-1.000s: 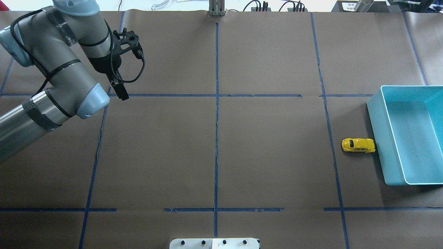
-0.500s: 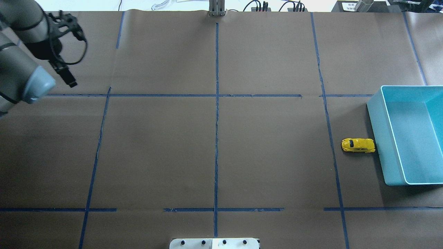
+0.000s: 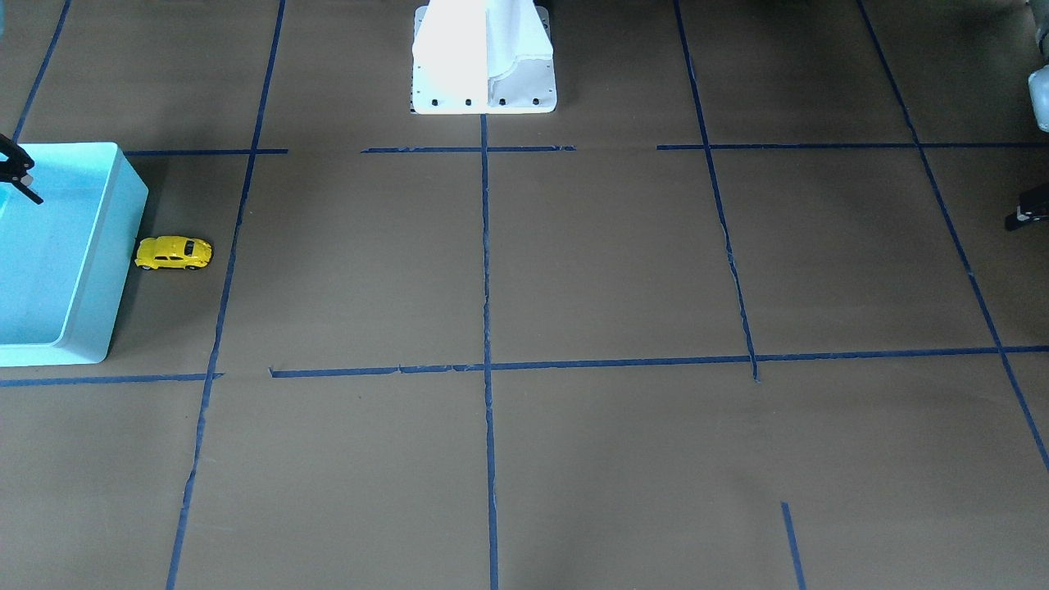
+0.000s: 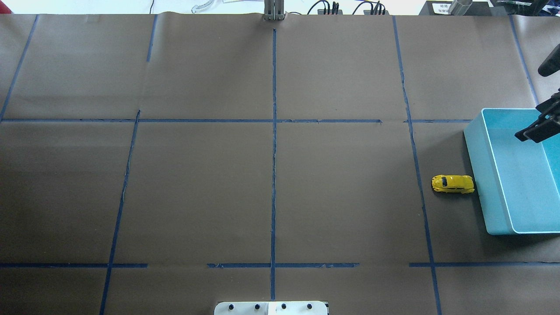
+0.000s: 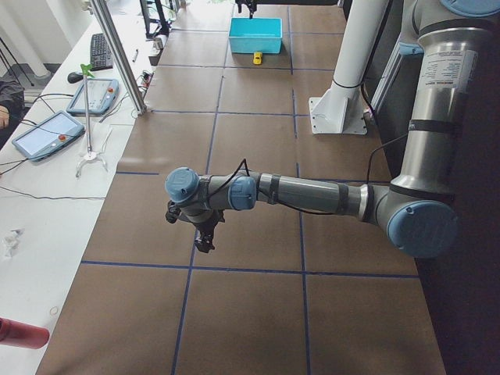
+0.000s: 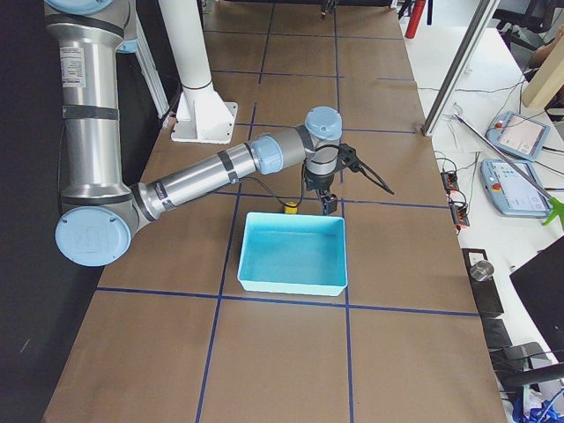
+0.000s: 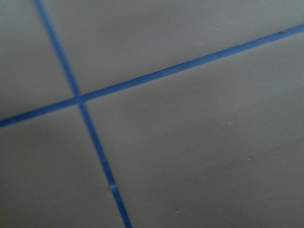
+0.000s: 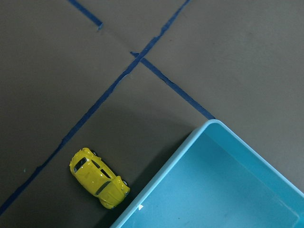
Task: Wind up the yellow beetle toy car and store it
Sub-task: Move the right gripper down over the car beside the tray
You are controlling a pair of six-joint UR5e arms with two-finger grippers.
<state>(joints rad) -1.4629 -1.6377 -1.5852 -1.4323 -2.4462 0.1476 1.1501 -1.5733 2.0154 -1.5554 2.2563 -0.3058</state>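
Observation:
I should next move my right gripper to the yellow beetle toy car's front end [image 3: 152, 254] [image 8: 111, 193], the one closest to the light blue bin, and close it there.
The yellow beetle toy car [image 4: 453, 184] stands on its wheels on the brown paper, close beside the left wall of the light blue bin [image 4: 481, 175]. It also shows in the front view [image 3: 173, 252] and in the right wrist view [image 8: 99, 178]. My right gripper [image 4: 525, 133] hangs over the bin's far part, apart from the car. Only part of it shows, so I cannot tell whether it is open or shut. My left gripper [image 5: 205, 244] is far off at the table's other end, above bare paper. Its state cannot be told.
The table is covered in brown paper with a grid of blue tape [image 4: 274, 131]. The white robot base [image 3: 483, 57] stands at the middle of the robot's side. Cables and plugs [image 4: 332, 8] lie along the far edge.
My left arm has swung left and out of the overhead view. My right gripper has come in from the right edge over the bin. The car has not moved.

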